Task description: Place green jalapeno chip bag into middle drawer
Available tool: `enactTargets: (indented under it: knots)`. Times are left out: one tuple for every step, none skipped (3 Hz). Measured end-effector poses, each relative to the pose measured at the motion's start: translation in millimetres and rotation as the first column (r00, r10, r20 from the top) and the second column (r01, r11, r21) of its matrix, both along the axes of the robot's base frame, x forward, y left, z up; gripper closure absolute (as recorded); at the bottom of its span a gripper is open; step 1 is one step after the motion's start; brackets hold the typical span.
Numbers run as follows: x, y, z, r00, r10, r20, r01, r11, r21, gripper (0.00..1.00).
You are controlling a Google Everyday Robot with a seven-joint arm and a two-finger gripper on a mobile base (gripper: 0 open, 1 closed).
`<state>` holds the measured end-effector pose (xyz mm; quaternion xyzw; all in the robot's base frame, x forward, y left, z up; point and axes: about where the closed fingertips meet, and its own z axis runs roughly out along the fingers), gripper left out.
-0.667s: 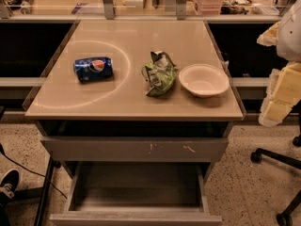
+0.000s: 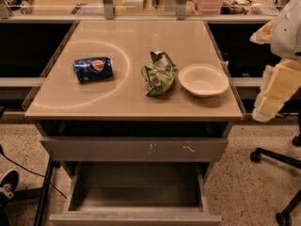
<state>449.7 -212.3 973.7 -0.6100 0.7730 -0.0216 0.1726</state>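
Observation:
I need to move my gripper next to the crumpled middle (image 2: 162,70) of the green jalapeno chip bag beside the white bowl and close it there.
The green jalapeno chip bag (image 2: 160,73) lies crumpled on the tabletop, between the blue can and the white bowl. The middle drawer (image 2: 136,197) is pulled open below the table, and its flat grey floor holds nothing. My gripper (image 2: 269,103) hangs at the right edge of the view, beside the table's right side and right of the bowl. It is well apart from the bag and holds nothing that I can see.
A blue Pepsi can (image 2: 93,68) lies on its side at the left of the tabletop (image 2: 117,102). A white bowl (image 2: 203,80) sits right of the bag. A grey front panel with pale scratch marks (image 2: 136,149) is above the open drawer. Chair wheels (image 2: 256,155) stand at right, a shoe (image 2: 8,182) at left.

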Motion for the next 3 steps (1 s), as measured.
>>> enactTargets:
  knots:
    - [38.6,12.1,-13.3,0.999,0.037,0.023,-0.038,0.998,0.043,0.0]
    - [88.7,24.0,-29.6,0.9974,0.05,0.052,-0.054,0.996,0.065,0.0]
    - [134.0,41.6,-39.3,0.9962,0.063,0.06,-0.068,0.994,0.081,0.0]
